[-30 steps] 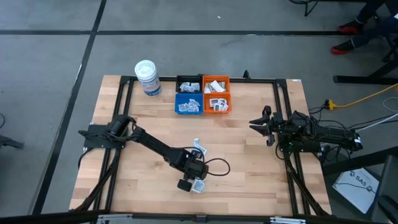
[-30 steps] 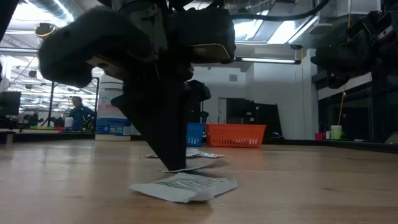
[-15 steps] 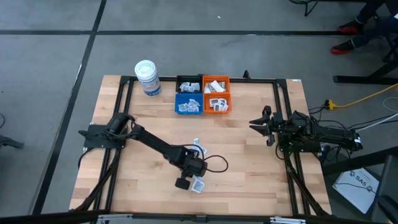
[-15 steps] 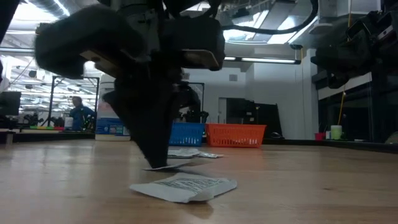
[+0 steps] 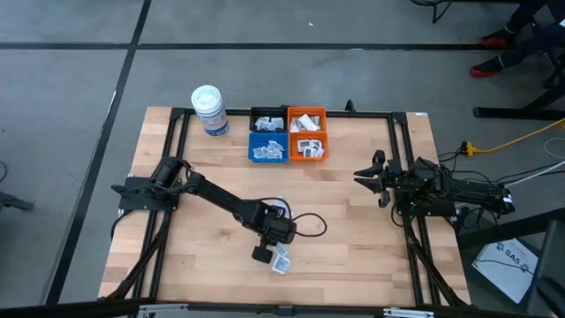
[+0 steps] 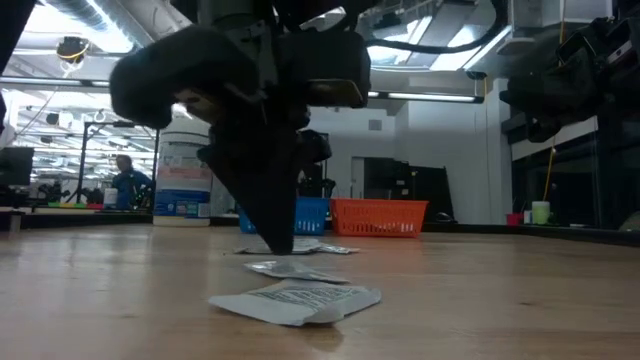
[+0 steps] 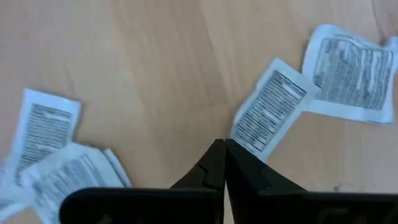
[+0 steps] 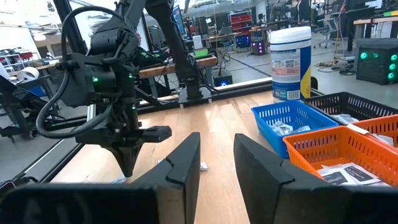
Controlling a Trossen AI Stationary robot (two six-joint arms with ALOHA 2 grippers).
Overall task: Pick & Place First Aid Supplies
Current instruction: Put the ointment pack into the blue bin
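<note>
The robot's left gripper has its closed fingers at the edge of the small flat sachet, so it should lift, open and pinch the sachet's near end (image 7: 252,144) before carrying it.
My left gripper (image 5: 275,240) stands over the table's middle near part, pointing down with its fingers shut (image 7: 221,149). Several flat white printed sachets lie flat on the wood around it: one just past the fingertips (image 7: 268,112), another beyond that (image 7: 351,59), two overlapping (image 7: 46,124) on the other side. The low view shows the fingertips (image 6: 280,248) by a small sachet (image 6: 290,268), with a larger crumpled one (image 6: 300,300) nearer the camera. My right gripper (image 5: 380,179) waits open at the table's right side. My left gripper comes from above, pointing down, shut fingertips right beside the corner of the nearest sachet (image 7: 244,134). I cannot tell whether they touch it. That sachet lies flat on the table.
Four small bins sit at the far middle: black (image 5: 267,119), orange (image 5: 306,119), blue (image 5: 267,147) and orange (image 5: 307,147), each with sachets inside. A white lidded tub (image 5: 210,110) stands to their left. A black frame (image 5: 397,159) runs along the table edges.
My left gripper, shut throughout, shifted a little toward the table's left, then back right and slightly toward the far edge. In the low view the small sachet at its tips slid left and back with it and now lies just in front of the tips.
</note>
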